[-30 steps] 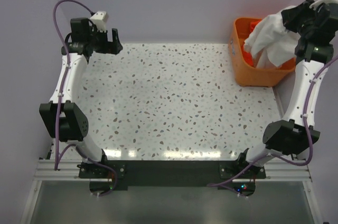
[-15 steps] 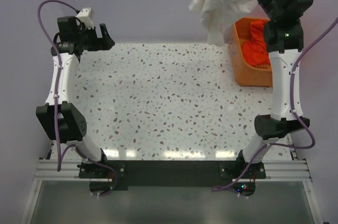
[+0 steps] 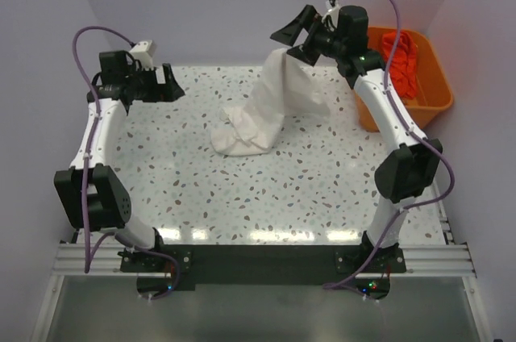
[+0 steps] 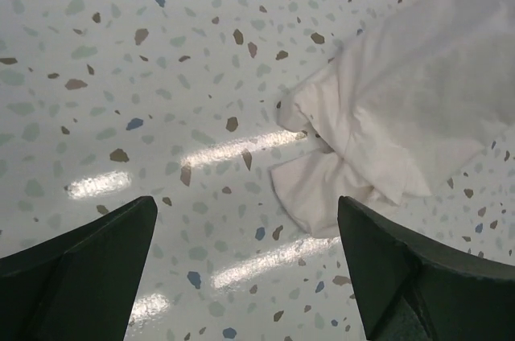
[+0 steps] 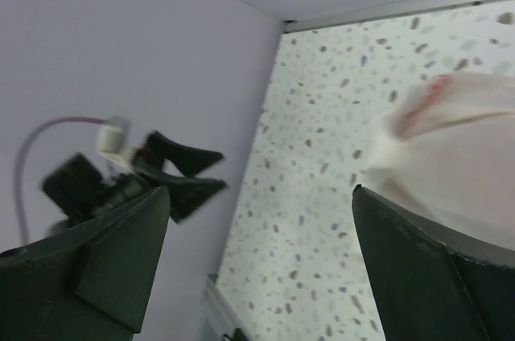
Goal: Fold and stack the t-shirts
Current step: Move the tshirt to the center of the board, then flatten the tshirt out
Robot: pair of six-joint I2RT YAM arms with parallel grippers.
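Observation:
I need to take the white t-shirt's lower end, as that end [image 3: 229,114] lies crumpled, with my left gripper and stretch it away from my right gripper before folding.
A white t-shirt [image 3: 256,112] stretches from just under my right gripper [image 3: 292,40] down to a crumpled heap on the speckled table [image 3: 185,181], behind the middle. The right gripper stands open high over the table's back edge, with nothing between its fingers [image 5: 88,269]. In the right wrist view the shirt [image 5: 459,156] is a blurred white mass with a pink edge at the right. My left gripper [image 3: 175,84] is open at the back left and points toward the shirt. The left wrist view shows the shirt's bunched end [image 4: 386,124] ahead of that gripper [image 4: 245,277] and apart from it.
An orange plastic tub [image 3: 419,104] stands at the table's back right corner with red cloth [image 3: 401,56] inside. A lilac wall runs behind the table. The left gripper [image 5: 173,172] shows in the right wrist view against that wall.
The right arm swung left from the tub with the white shirt, then its jaws opened and the shirt dropped onto the table. The left gripper shifted slightly toward the front and down.

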